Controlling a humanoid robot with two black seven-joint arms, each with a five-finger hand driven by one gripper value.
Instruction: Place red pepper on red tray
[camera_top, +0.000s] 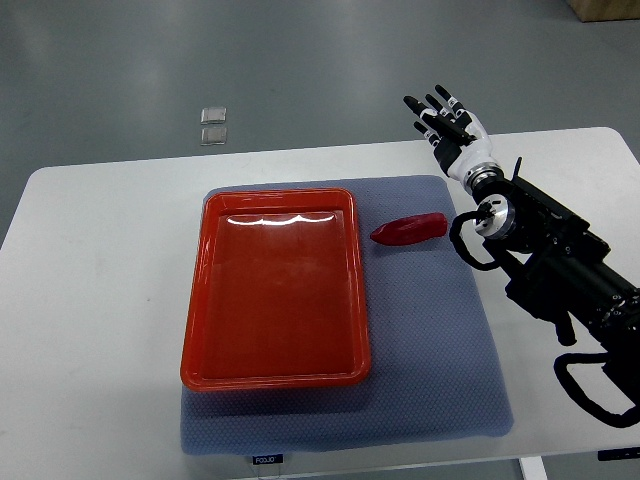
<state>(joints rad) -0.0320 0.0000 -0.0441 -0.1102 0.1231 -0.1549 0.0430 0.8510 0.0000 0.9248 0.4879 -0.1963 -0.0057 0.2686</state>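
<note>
I'll next close my right gripper on the red pepper's thick end (431, 225), farther from the red tray.
A red pepper (410, 230) lies on the blue-grey mat (430, 340), just right of the red tray (205, 290), pointing up to the right. The tray holds nothing. My right hand (445, 120) is raised past the table's far edge, up and to the right of the pepper, its fingers spread and holding nothing. Its black arm (560, 260) runs in from the lower right. The left arm does not show.
The mat lies on a white table (100, 300). Two small clear squares (213, 124) lie on the grey floor beyond the far edge. A brown box corner (610, 8) shows at the top right.
</note>
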